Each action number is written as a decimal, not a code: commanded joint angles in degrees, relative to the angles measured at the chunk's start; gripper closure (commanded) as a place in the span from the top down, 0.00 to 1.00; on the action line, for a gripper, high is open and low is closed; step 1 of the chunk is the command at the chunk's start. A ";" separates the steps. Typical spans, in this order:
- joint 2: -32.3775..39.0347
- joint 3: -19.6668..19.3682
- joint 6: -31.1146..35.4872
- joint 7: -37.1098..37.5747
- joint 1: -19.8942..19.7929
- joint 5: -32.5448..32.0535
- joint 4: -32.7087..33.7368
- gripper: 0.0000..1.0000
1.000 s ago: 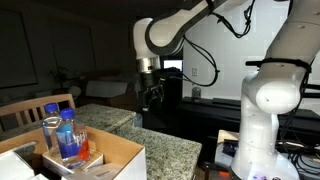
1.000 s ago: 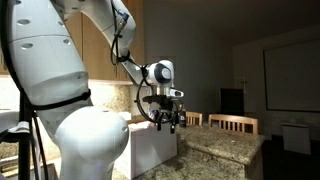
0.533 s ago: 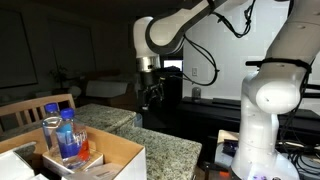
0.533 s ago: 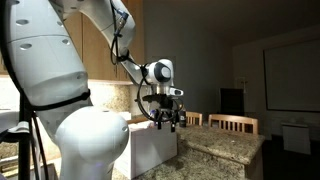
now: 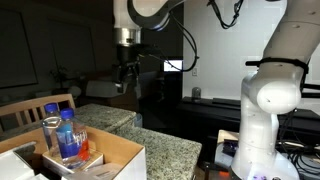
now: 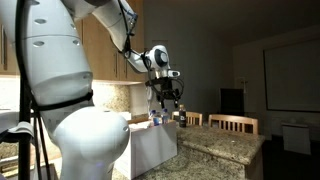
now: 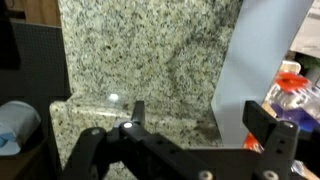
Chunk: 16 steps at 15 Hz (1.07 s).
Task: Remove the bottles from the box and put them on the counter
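Note:
My gripper next closes on the blue cap [image 5: 51, 107] of the clear bottle nearer the wooden chair.
Two clear bottles with blue caps stand upright in the tan cardboard box [image 5: 110, 155] at the lower left: the plain one [image 5: 51, 128] and the labelled one [image 5: 68, 138]. My gripper [image 5: 126, 80] hangs open and empty high above the speckled granite counter [image 5: 165, 150], to the right of the box and well above it. It also shows in an exterior view [image 6: 166, 100]. In the wrist view the gripper [image 7: 200, 120] is open over the counter [image 7: 140, 50], with a pale box flap [image 7: 265, 50] and the labelled bottle [image 7: 296, 98] at the right edge.
A wooden chair [image 5: 30, 110] stands behind the box. More chairs [image 6: 238, 123] sit beyond the counter. The robot's white base [image 5: 270, 110] fills the right side. A pale blue round object [image 7: 15, 125] lies at the wrist view's lower left.
My arm has swung up and towards the box side; the gripper now hangs higher and further left in an exterior view. It stays open. The bottles and box have not moved.

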 commanded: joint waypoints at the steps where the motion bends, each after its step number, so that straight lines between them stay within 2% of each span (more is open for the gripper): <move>1: 9.95 1.26 -3.38 1.43 0.77 -3.06 15.12 1.00; 4: 17.60 2.39 -6.79 1.36 3.02 -3.79 26.57 1.00; 9: 30.65 3.04 -12.15 -0.35 9.29 -6.09 43.17 1.00; 16: 45.58 -0.24 -18.93 -1.03 16.51 -8.85 58.30 1.00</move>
